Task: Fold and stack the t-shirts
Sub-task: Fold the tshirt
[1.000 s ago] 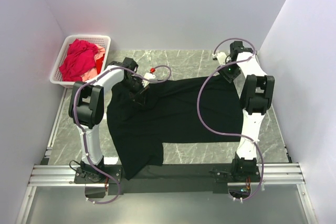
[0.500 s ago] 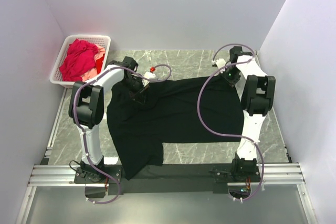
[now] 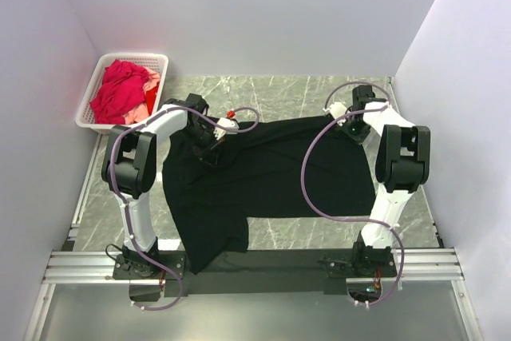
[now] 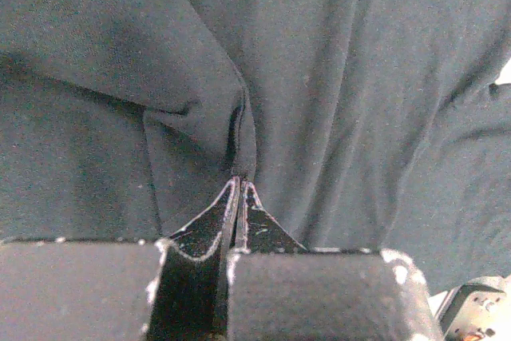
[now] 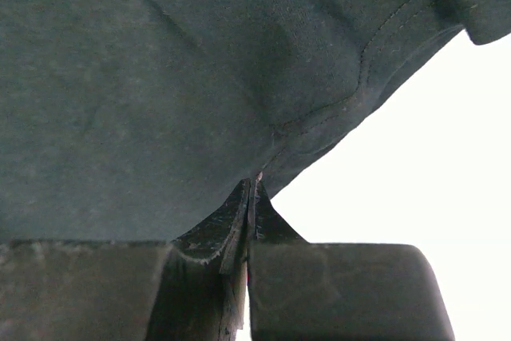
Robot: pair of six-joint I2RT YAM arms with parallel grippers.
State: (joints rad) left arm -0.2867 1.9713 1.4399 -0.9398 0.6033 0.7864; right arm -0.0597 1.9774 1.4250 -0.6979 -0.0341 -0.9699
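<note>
The black t-shirt's sleeve hangs over the near edge of the table, so my right gripper and my left gripper need to take the t-shirt's far edge [image 3: 326, 120] and pull the t-shirt outward.
A large black t-shirt [image 3: 271, 173] lies spread on the marble table, one sleeve hanging toward the near edge. At the shirt's far left part, my left gripper [image 3: 214, 149] is shut on a pinched fold of the black cloth [image 4: 239, 129]. My right gripper [image 3: 357, 121] is shut on the hemmed edge of the black t-shirt [image 5: 319, 125] at its far right corner. The crimson red t-shirt [image 3: 120, 89] and a salmon pink one [image 3: 152, 84] lie crumpled in the basket.
A white lattice basket [image 3: 89, 117] stands at the far left corner of the table. Grey walls close in on both sides and at the back. Purple cables loop from both arms over the cloth. A metal rail [image 3: 255, 265] runs along the near edge.
My right gripper has closed on the shirt's far right edge, and that arm has swung right. The left arm has shifted slightly and keeps its pinch.
</note>
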